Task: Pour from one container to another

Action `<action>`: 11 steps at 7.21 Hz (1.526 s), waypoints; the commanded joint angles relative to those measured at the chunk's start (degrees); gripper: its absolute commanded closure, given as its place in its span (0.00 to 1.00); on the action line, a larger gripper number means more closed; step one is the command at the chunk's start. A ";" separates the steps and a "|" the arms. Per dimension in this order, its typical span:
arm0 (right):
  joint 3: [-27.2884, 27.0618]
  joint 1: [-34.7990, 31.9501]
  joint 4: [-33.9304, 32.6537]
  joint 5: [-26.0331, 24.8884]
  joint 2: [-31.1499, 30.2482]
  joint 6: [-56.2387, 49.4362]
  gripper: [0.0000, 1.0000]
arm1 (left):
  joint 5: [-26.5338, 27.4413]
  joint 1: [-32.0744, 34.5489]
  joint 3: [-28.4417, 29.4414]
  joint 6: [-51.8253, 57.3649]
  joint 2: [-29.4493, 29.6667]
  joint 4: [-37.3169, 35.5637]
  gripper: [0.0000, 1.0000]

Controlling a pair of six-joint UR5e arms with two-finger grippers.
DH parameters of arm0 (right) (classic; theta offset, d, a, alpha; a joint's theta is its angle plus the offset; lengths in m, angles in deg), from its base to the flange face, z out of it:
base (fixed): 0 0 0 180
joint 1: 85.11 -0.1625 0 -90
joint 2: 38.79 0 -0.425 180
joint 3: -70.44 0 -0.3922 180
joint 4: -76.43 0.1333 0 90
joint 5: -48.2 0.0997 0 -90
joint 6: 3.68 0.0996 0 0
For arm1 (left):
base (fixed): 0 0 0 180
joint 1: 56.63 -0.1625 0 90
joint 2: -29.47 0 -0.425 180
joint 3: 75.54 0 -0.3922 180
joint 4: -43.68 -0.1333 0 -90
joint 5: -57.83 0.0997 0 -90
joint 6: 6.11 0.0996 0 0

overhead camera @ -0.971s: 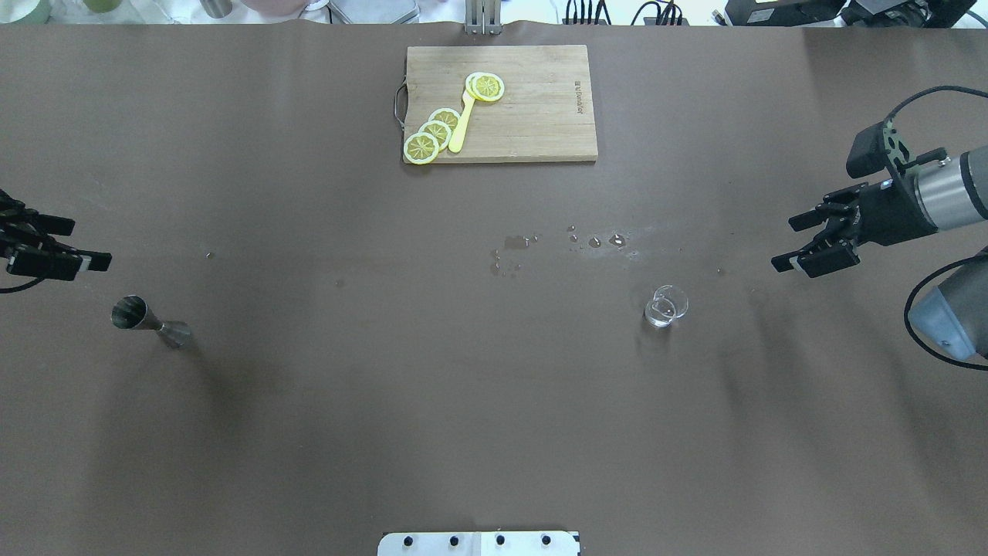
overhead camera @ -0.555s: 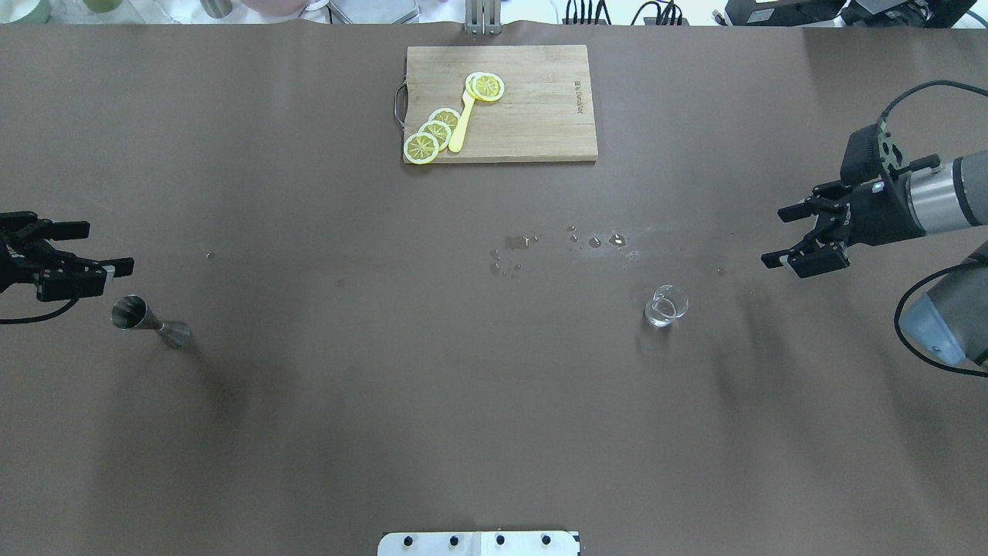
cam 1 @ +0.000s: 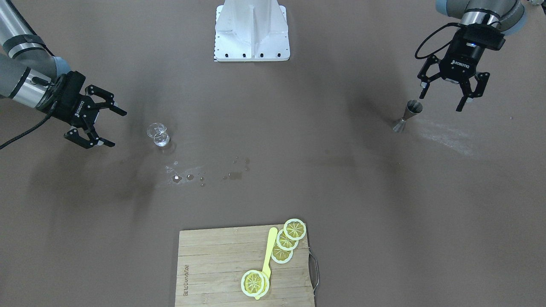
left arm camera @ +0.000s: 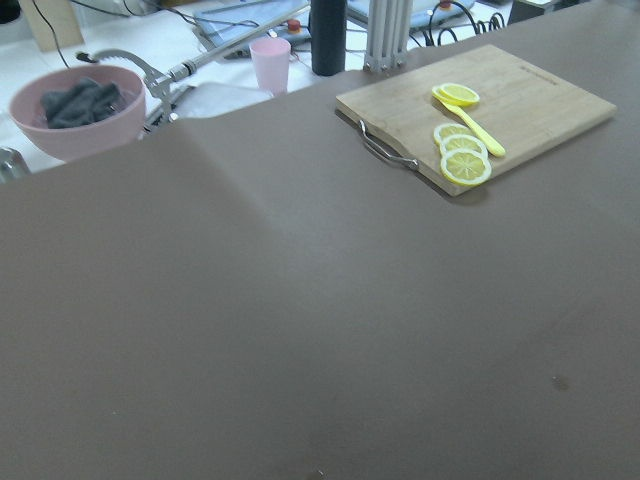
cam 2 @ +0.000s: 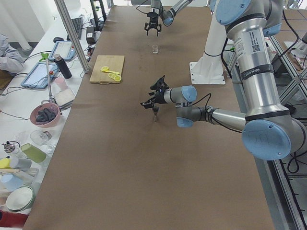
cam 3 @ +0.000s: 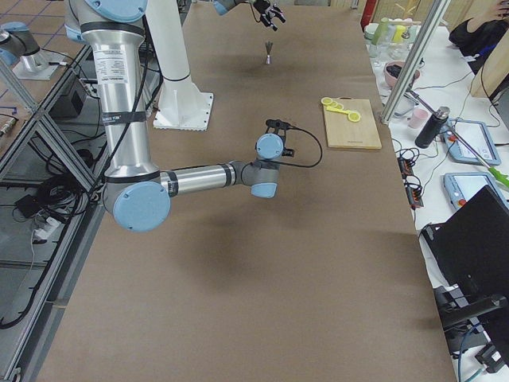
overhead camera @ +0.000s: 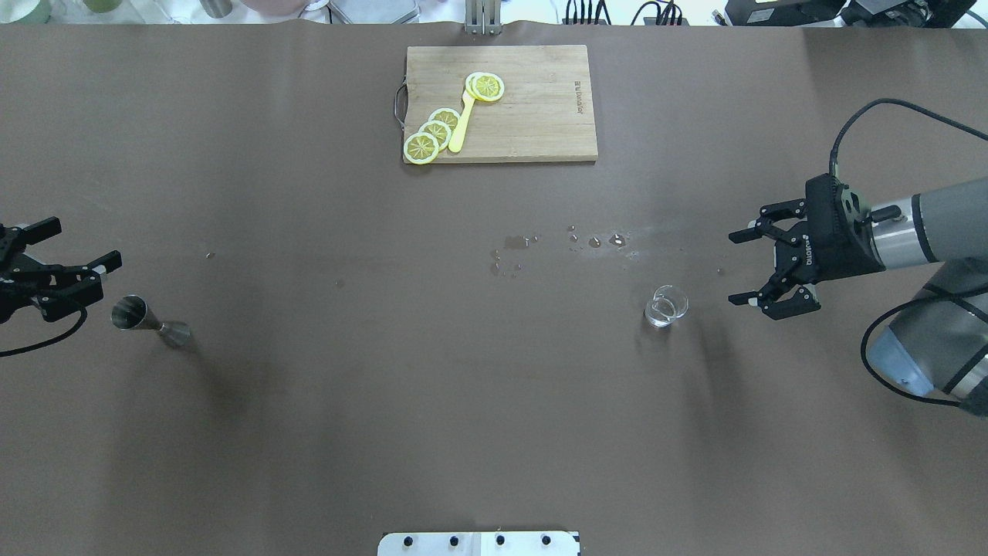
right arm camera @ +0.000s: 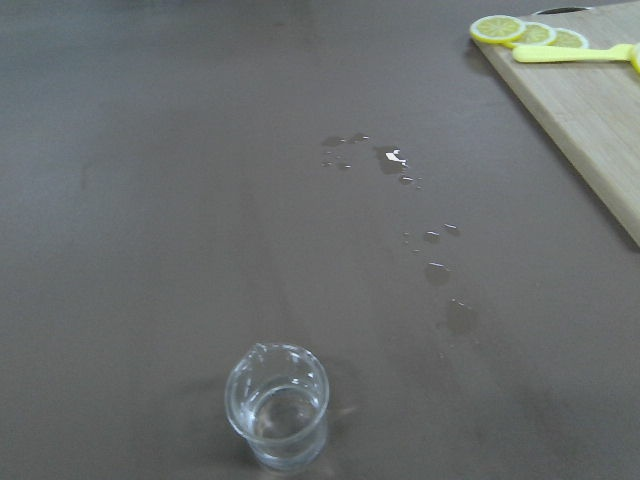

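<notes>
Next, the robot's right gripper should close on the sides of the clear glass beaker (cam 1: pixel 159 136) (right arm camera: pixel 284 438), just below the beaker's rim.
A small clear glass beaker (overhead camera: pixel 666 306) (cam 1: pixel 158 134) (right arm camera: pixel 278 405) stands upright right of the table's middle, with a little clear liquid in it. My right gripper (overhead camera: pixel 733 267) (cam 1: pixel 116 129) hovers open just to its right, jaws facing it and clear of the glass. Far to the left a steel hourglass jigger (overhead camera: pixel 150 323) (cam 1: pixel 407 115) (cam 2: pixel 154 114) stands upright. Beside and above its top rim hangs my left gripper (overhead camera: pixel 89 241) (cam 1: pixel 442 100), open and holding nothing. The left wrist view shows neither container.
A wooden cutting board (overhead camera: pixel 540 123) (cam 1: pixel 213 264) with lemon slices (overhead camera: pixel 432 135) and a yellow utensil lies at the far middle. Water drops (overhead camera: pixel 594 241) (right arm camera: pixel 390 155) dot the brown table between board and beaker. The robot's white base (cam 1: pixel 251 32) sits at the near edge.
My right gripper has come down and in towards the beaker, turning so its jaws face it. The left gripper has rotated and shifted closer to the jigger. Both containers stayed put.
</notes>
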 commanded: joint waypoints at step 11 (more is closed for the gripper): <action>12.22 3.87 0.99 0.63 6.83 -12.47 0.02 | 60.40 -35.50 15.19 -15.79 7.09 13.59 0.02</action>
